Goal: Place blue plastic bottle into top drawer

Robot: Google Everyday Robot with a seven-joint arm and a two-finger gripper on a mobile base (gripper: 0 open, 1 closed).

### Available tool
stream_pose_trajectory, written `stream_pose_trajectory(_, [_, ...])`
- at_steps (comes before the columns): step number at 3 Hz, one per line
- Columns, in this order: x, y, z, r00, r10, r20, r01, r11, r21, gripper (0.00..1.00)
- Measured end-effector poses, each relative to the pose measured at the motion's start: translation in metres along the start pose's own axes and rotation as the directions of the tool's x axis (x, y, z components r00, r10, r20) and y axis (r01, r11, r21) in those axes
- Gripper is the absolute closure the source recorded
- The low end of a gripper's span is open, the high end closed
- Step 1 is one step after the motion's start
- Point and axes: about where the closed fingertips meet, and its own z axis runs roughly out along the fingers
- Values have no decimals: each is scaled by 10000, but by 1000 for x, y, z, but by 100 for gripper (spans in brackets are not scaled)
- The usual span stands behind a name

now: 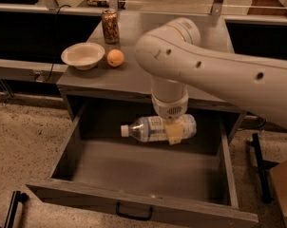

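My gripper needs to release the blue plastic bottle on the middle of the drawer's bottom (165,162), a little toward the black stand. The bottle is now held level inside the drawer.
The blue plastic bottle (150,128) is clear with a white cap pointing left and a white-and-blue label. It lies level, held inside the open top drawer (143,203), near the back and above the floor. My gripper (174,131) hangs from the big white arm and is shut on the bottle's right half, one yellowish finger (174,132) across its front. The drawer is pulled far out, with a small black handle (134,213) on its front panel.
On the cabinet top (134,75) stand a white bowl (82,55), an orange (115,58) and a brown patterned can (110,25). A black stand (260,167) is at the right of the drawer. The floor is speckled.
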Motion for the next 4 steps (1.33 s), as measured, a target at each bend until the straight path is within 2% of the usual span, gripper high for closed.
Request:
stream_pose_trajectory(1, [1,18,41,9927,1149,380,-1144,9933,-145,100])
stream_pose_trajectory(2, [-1,26,67,9851,1672,407,-1665,9858,-190,100])
stream_pose_trajectory(3, [-5,30,85,9880,1543,-62,-1544,9877,-258,100])
stream_pose_trajectory(4, [-3,31,98,9862,1653,123,-1646,9854,-440,100])
